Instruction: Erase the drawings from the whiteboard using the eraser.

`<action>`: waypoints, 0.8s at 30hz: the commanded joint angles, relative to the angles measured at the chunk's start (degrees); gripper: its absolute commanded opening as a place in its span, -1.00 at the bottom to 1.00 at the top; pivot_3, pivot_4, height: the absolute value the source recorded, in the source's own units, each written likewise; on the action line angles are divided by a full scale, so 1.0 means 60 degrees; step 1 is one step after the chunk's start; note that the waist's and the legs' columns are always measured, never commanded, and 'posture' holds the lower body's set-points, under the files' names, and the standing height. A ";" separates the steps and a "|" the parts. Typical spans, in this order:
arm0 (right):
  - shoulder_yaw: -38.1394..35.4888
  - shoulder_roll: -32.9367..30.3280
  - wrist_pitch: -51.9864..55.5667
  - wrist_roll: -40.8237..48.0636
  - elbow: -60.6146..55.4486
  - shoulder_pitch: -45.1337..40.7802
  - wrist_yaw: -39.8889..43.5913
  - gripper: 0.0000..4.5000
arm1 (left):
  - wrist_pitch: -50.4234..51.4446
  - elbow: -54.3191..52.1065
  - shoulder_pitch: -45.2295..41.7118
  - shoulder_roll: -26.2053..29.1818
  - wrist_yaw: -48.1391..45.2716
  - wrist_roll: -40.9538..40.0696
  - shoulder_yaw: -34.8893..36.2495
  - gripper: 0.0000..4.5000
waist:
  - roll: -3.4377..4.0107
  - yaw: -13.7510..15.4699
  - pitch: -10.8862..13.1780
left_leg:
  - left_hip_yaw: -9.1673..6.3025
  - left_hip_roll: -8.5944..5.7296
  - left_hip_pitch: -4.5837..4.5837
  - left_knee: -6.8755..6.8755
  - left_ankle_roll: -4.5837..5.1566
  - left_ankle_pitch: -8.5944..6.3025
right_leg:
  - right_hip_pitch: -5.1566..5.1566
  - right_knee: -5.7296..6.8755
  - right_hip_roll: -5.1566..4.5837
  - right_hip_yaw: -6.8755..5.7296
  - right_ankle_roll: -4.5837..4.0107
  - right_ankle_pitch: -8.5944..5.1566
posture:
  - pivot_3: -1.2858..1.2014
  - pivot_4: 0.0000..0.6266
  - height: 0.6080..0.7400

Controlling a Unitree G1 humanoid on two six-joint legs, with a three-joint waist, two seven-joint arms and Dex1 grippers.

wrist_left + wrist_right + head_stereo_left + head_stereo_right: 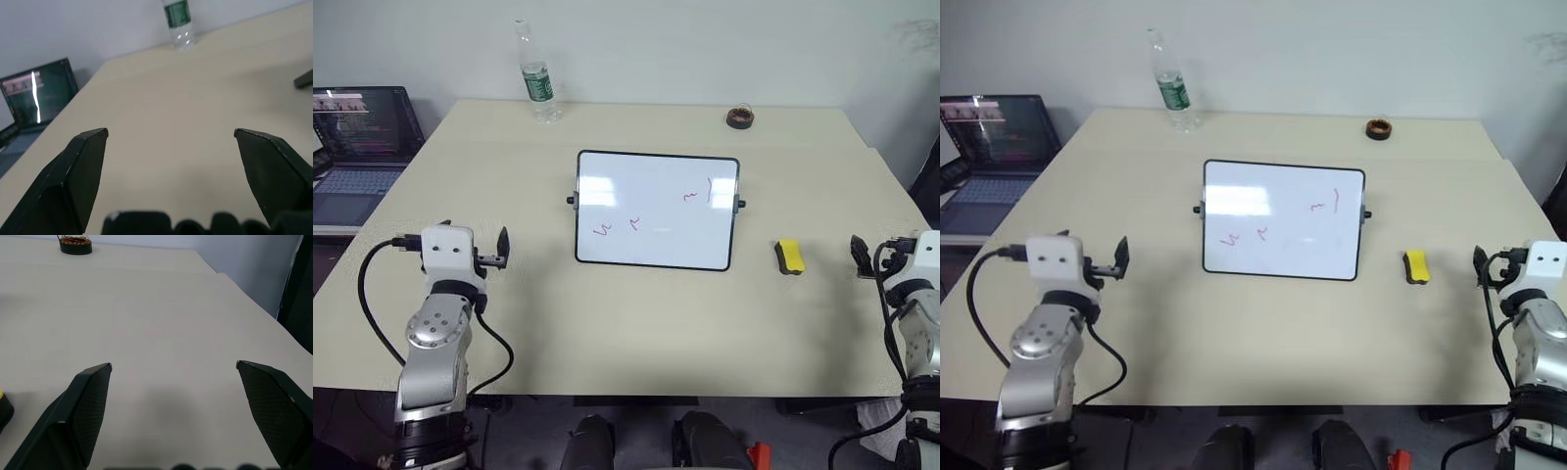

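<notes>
My right gripper should grip the middle of the yellow eraser (790, 257) across, with a finger on each of the eraser's long sides.
The whiteboard (651, 245) stands in the middle of the table, black-framed, with small side knobs. Thin red drawings (602, 231) sit on it: two squiggles low on its left half and a squiggle with a short stroke (709, 189) upper right. The eraser (790, 257), yellow on a black base, rests on the table just right of the board. My left gripper (171, 132) hovers open over bare table left of the board. My right gripper (173, 366) is open and empty, to the right of the eraser (4, 409).
A clear plastic bottle (538, 83) stands at the table's far left edge. A dark brown ring (740, 117) sits at the far right. An open laptop (362, 147) is on a lower surface beyond the table's left edge.
</notes>
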 commanded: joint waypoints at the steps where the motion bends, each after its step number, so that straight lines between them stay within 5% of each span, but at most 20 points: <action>1: -0.0290 -0.0032 0.0312 0.0281 -0.0712 -0.0047 -0.0065 0.98 | -0.0158 -0.0434 -0.0166 -0.0022 0.0053 -0.0048 0.0162 1.00 | 0.0000 0.0005 0.0000 | -0.0001 -0.0001 0.0000 0.0002 0.0000 0.0000 | 0.0001 0.0001 0.0000 -0.0002 0.0000 0.0000 | 0.03 -0.52 1.00; 13: -0.0100 0.0305 0.3156 0.1514 -0.4682 0.0204 -0.0487 0.98 | -0.0135 -0.1166 -0.2045 0.0826 -0.2342 -0.1405 -0.0555 1.00 | 0.0006 0.0017 0.0005 | -0.0006 -0.0002 -0.0006 0.0001 -0.0004 0.0002 | 0.0000 0.0000 0.0001 -0.0008 0.0001 0.0000 | 0.03 -0.52 1.00; 24: 0.1369 0.1415 0.6624 0.1448 -0.6578 -0.0142 -0.2434 0.98 | 0.0379 0.1042 -0.5182 0.1192 -0.7694 -0.3334 -0.2912 1.00 | 0.0010 -0.0001 0.0011 | -0.0007 -0.0016 -0.0024 0.0003 -0.0003 0.0003 | -0.0014 -0.0001 0.0027 -0.0024 0.0004 -0.0002 | 0.03 -0.52 1.00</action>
